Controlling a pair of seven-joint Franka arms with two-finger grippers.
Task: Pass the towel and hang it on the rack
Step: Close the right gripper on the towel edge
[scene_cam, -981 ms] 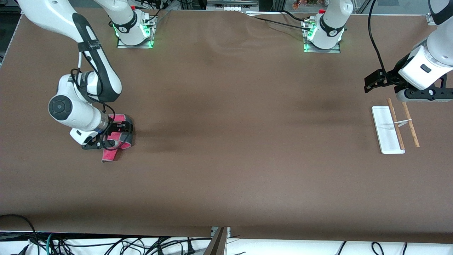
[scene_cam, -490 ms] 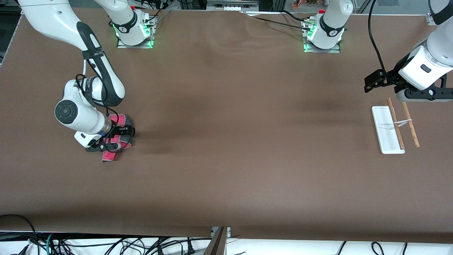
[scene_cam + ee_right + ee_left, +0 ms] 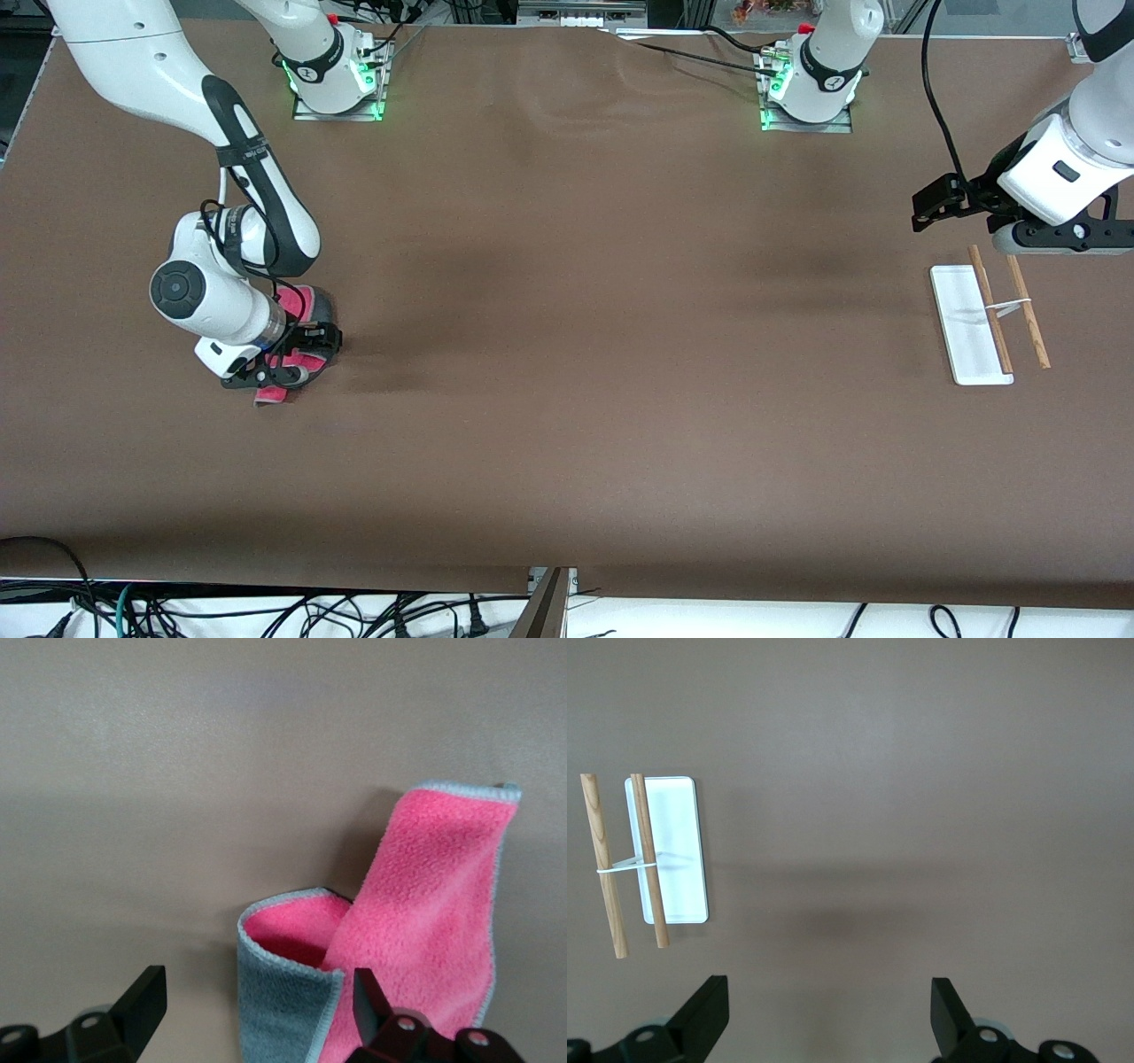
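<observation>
The towel's pink part lies beneath one fingertip of my right gripper, so next I shift the gripper toward the towel and close around its grey-backed fold (image 3: 283, 1005) before lifting.
The towel (image 3: 304, 305) lies crumpled on the table at the right arm's end, pink-red with a grey trim, and the arm's hand covers most of it. In the right wrist view the towel (image 3: 425, 904) has a grey-backed fold standing up. My right gripper (image 3: 257, 997) is open with its jaws on either side of that fold, not pressing it; from the front, the right gripper (image 3: 266, 377) sits low over the towel. The rack (image 3: 966, 328), a white base with two wooden rods, stands at the left arm's end. My left gripper (image 3: 1054, 237) waits open and empty over the table beside the rack (image 3: 673, 850).
The brown table cover (image 3: 567, 354) stretches bare between the towel and the rack. Both arm bases (image 3: 337, 80) stand along the edge farthest from the front camera. Cables hang below the near edge.
The right arm has slid toward the front camera over the towel and come lower, hiding more of the cloth. Its jaws have narrowed slightly. The left arm has not moved.
</observation>
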